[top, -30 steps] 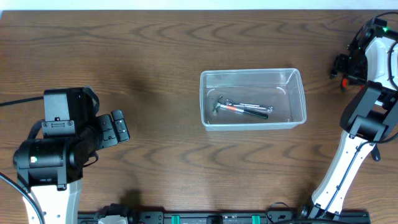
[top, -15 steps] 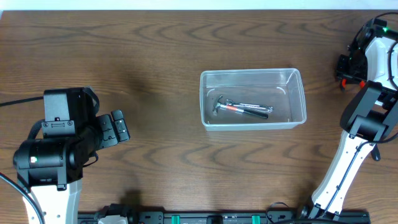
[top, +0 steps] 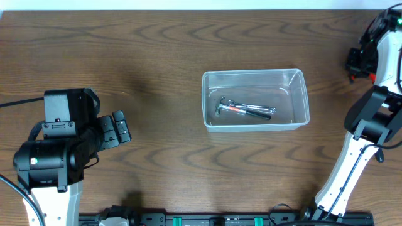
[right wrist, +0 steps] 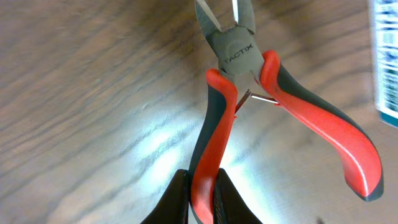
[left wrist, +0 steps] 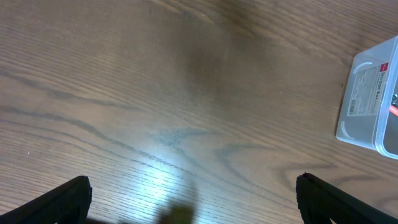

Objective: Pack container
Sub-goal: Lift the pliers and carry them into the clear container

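The robot's right gripper will release the cutting pliers across the small hammer's black handle (top: 252, 113) inside the clear plastic container.
The clear plastic container (top: 255, 99) sits mid-table with a small hammer and another slim tool (top: 246, 109) lying inside; its corner (left wrist: 372, 99) shows at the right edge of the left wrist view. My right gripper (right wrist: 202, 202) is shut on one handle of red-and-black cutting pliers (right wrist: 239, 93), whose other handle splays to the right. From overhead, that gripper (top: 355, 63) is at the table's far right edge. My left gripper (top: 119, 127) rests at the left, open over bare wood, its fingertips (left wrist: 68, 199) wide apart.
A blue-and-white box (right wrist: 385, 56) shows at the right edge of the right wrist view. The right arm's white links (top: 361, 144) rise along the right side. The left arm's base (top: 47, 160) fills the lower left.
My right gripper has closed on the pliers' handle and shifted a little to the right and toward the table's far edge. The left arm has not moved.
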Motion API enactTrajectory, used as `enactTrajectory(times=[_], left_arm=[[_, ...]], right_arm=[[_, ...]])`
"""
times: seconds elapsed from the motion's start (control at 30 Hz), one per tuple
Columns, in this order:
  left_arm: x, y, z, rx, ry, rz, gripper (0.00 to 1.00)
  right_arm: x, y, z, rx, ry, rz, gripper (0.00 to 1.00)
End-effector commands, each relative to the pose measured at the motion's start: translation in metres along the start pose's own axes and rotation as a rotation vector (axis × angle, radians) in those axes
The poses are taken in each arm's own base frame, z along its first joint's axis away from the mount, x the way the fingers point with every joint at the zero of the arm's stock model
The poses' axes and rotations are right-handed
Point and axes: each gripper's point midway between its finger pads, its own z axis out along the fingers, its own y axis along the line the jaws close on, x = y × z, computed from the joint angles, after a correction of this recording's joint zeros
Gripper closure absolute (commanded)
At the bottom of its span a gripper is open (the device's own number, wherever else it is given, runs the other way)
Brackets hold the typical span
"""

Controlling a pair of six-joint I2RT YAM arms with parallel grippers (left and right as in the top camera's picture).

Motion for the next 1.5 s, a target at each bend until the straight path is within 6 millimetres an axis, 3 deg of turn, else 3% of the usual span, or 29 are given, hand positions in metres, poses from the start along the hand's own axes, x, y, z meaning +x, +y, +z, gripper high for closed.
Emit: enactTrajectory(times=[0.0, 0.23, 0.47, 0.8, 0.93, 1.07, 1.23, 1.47], left_arm=[[-0.003, 0.001, -0.003, -0.003, -0.012, -0.016, 0.02], [-0.003, 0.001, -0.003, -0.003, -0.013, -0.016, 0.02], [-0.005, 0.000, -0.003, -0.001, -0.019, -0.016, 0.02], [-0.005, 0.000, -0.003, -0.001, -0.019, -0.016, 0.02], [-0.005, 0.000, -0.003, -0.001, -0.019, -0.016, 0.02], [-0.005, 0.001, -0.003, -0.002, -0.018, -0.016, 0.02], [-0.003, 0.001, -0.003, -0.003, -0.013, -0.016, 0.02], [-0.003, 0.001, -0.003, -0.003, -0.012, -0.016, 0.02]], right_arm=[[-0.013, 0.000, -0.083, -0.025, -0.169, 0.007, 0.96], [0.012, 0.029, -0.188, -0.102, -0.324, -0.080, 0.96], [0.075, 0.092, -0.279, -0.117, -0.463, -0.426, 0.94], [0.176, 0.197, -0.329, -0.254, -0.511, -0.837, 0.94], [0.211, 0.238, -0.322, -0.313, -0.458, -0.958, 0.94], [0.249, 0.264, -0.282, -0.299, -0.292, -1.063, 0.94], [0.262, 0.268, -0.224, -0.211, -0.145, -1.110, 0.93], [0.271, 0.266, -0.164, -0.174, -0.041, -1.264, 0.93]])
